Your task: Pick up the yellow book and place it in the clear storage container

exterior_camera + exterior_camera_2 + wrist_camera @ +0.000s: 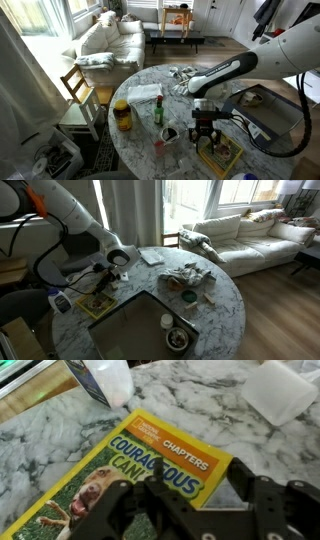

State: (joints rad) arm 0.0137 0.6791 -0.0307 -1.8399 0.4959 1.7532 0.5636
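One finger is over the cover of the flat yellow book and one is past its corner, so next I pinch that corner's thin edge (pixel 217 479) with my gripper and lift.
The yellow book (pixel 150 470) lies flat on the marble table. It has a yellow border, an orange title strip and a green cover with a dog. It shows in both exterior views (pixel 220 153) (pixel 97 304). My gripper (pixel 185 495) is open and empty just above the book's near right corner, one finger over the cover and one past its edge. It also shows in both exterior views (pixel 205 128) (pixel 112 275). The clear storage container (pixel 125 307) is a large see-through box next to the book in an exterior view.
A jar (pixel 122 115), a green bottle (pixel 158 110), a small dark bowl (pixel 168 133) and white papers (pixel 145 93) stand on the round table. Crumpled items (pixel 186 277) lie mid-table. Two pale plastic pieces (pixel 105 380) (pixel 280 390) sit beyond the book.
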